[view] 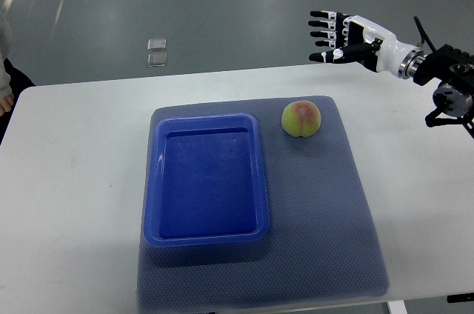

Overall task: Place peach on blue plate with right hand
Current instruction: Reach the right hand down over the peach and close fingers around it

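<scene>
My right gripper needs to close on the side of the peach [314, 116] that faces away from the blue plate, with its fingers reaching around the peach's far edge.
A yellow-green peach [301, 119] with a pink blush lies on the grey-blue mat [326, 203], just right of the blue plate's far right corner. The blue plate [152, 203] is a rectangular tray with nothing in it, on the left half of the mat. My right hand [330, 35] comes in from the right edge and hovers beyond the table's far edge, up and to the right of the peach. Its fingers are spread and hold nothing. The left arm does not show.
The mat lies on a white table [74, 181]. Two small clear items [156, 52] lie on the grey floor beyond the table. Part of a person's hand and sleeve [6, 84] shows at the left edge.
</scene>
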`<state>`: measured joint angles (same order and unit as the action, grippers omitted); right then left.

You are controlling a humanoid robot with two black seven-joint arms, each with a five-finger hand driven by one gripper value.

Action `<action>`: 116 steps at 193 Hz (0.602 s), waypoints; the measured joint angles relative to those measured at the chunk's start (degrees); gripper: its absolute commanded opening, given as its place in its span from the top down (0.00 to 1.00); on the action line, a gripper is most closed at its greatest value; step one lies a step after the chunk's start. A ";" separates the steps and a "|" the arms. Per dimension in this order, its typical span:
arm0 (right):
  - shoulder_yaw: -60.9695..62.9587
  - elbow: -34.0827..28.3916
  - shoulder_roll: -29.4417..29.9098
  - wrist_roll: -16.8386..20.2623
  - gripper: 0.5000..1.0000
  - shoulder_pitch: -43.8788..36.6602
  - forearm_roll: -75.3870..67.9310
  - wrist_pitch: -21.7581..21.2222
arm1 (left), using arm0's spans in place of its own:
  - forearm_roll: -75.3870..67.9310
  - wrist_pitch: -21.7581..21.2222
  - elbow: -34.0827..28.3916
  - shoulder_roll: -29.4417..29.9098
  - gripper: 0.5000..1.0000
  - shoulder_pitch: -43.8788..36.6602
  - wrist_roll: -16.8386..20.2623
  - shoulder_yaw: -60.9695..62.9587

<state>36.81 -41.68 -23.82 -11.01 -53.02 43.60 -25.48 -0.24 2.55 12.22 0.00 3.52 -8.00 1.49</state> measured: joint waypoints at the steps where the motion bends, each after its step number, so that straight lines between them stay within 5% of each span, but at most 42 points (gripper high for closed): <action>1: -0.44 -0.12 -0.16 0.06 0.14 -0.26 0.57 -0.04 | 0.00 0.01 0.02 0.00 0.00 0.00 0.00 0.00; 50: -19.84 -6.63 -4.44 3.60 0.14 -12.75 21.00 -2.56 | 0.08 0.25 0.60 0.00 0.00 0.00 0.00 0.00; 116: -29.68 -6.73 0.29 7.32 0.14 -19.37 23.70 -2.27 | 0.20 0.38 0.56 0.00 0.00 0.00 0.04 0.00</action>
<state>7.13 -48.41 -23.53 -3.69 -72.39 67.30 -27.75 -0.04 2.93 12.78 0.00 3.52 -7.96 1.49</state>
